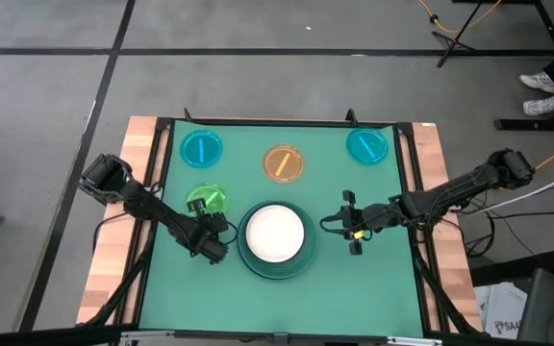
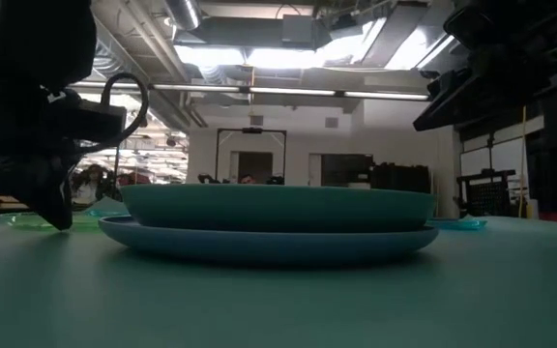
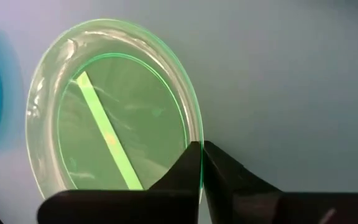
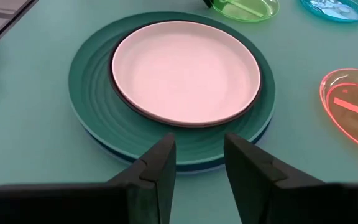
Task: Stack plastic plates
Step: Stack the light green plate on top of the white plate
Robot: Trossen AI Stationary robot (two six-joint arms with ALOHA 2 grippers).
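Next, my left gripper lets go of the lime-green plate on top of the white plate [image 1: 275, 234] in the middle of the table.
A stack [image 1: 275, 240] stands mid-table: the white plate [image 4: 185, 70] on a black one, on the dark-green plate [image 4: 92, 99], on a blue one [image 2: 259, 246]. The lime-green plate [image 1: 207, 200] lies left of the stack, with my left gripper [image 1: 209, 219] shut on its near rim. Two cyan plates [image 1: 201, 148] [image 1: 366, 146] and the orange plate [image 1: 283, 163] lie along the far side. My right gripper [image 4: 199, 163] is open, raised just right of the stack, and touches nothing. My left gripper pinches the lime-green plate's rim [image 3: 199, 134] at its near side, one finger [image 3: 179, 171] over the inside and one outside. The fingers come slanting down from the table's left side. In the low view the plate [image 2: 22, 220] looks level on the mat.
The green mat [image 1: 392, 279] has a dark frame around it, with wooden table edges [image 1: 109, 279] at left and right. Bare mat lies near the front edge and between the stack and the far plates. A person's shoes [image 1: 541, 82] show on the floor at far right.
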